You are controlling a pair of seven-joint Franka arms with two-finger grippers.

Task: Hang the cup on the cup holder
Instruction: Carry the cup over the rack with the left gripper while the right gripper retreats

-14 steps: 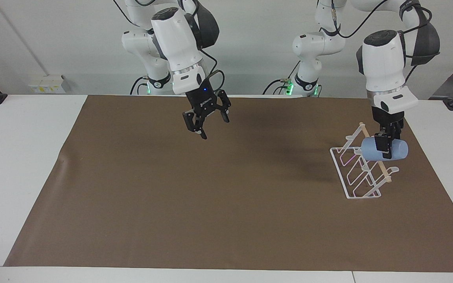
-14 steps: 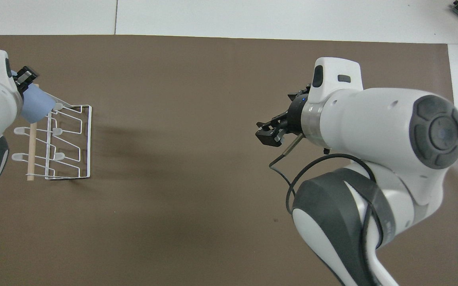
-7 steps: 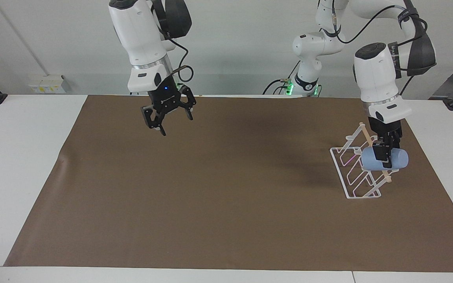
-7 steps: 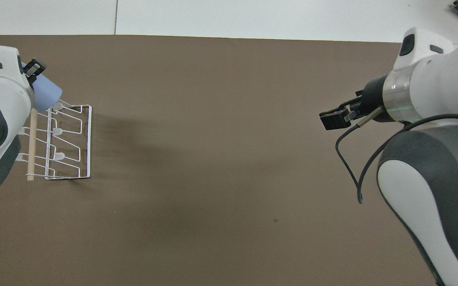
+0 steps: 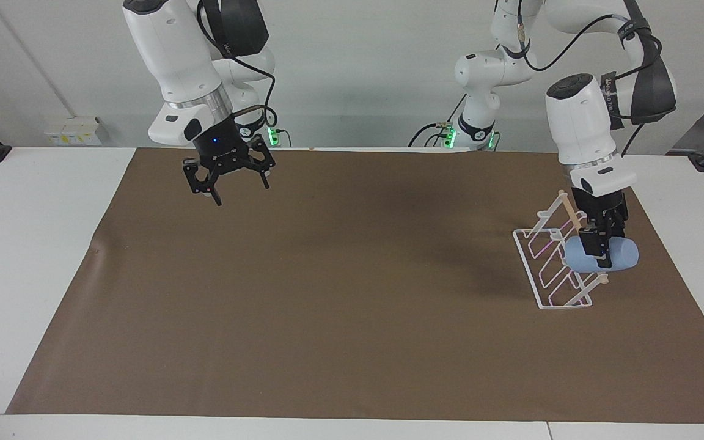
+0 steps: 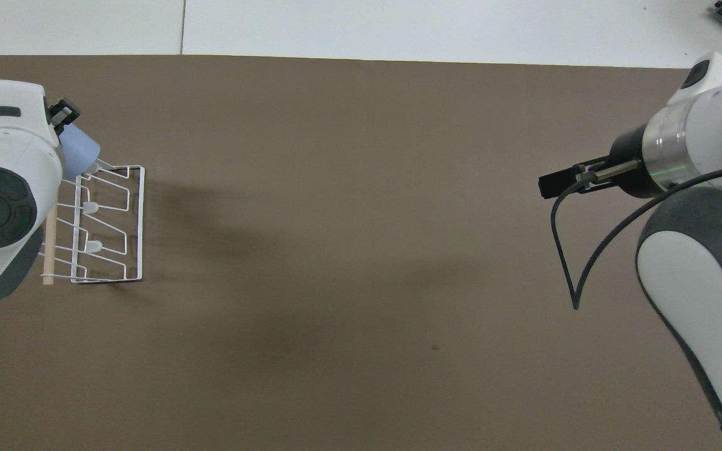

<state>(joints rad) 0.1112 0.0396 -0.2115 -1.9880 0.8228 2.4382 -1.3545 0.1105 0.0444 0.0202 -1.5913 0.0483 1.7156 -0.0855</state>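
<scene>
Next, my left gripper lets go of the light blue cup on the cup holder's prong [image 6: 111, 180] nearest the bare white table strip.
The light blue cup [image 5: 618, 256] [image 6: 82, 149] lies on its side in the air, with my left gripper [image 5: 597, 249] [image 6: 64, 114] shut on it from above. It hangs over the wooden rod [image 5: 571, 211] and upper prongs of the white wire cup holder [image 5: 550, 269] [image 6: 113, 225], which stands on the brown mat toward the left arm's end of the table. Whether the cup touches a prong I cannot tell. My right gripper [image 5: 230, 186] [image 6: 552, 186] hangs open and holds nothing, over the mat near the right arm's base.
A brown mat [image 5: 327, 305] covers most of the white table [image 5: 34, 244]. A loose black cable [image 6: 565, 250] dangles from the right wrist. Nothing else stands on the mat.
My left gripper has lowered the cup and carried it along the rack's rod. The right arm has swung back, away from the middle of the mat toward its own base, still open.
</scene>
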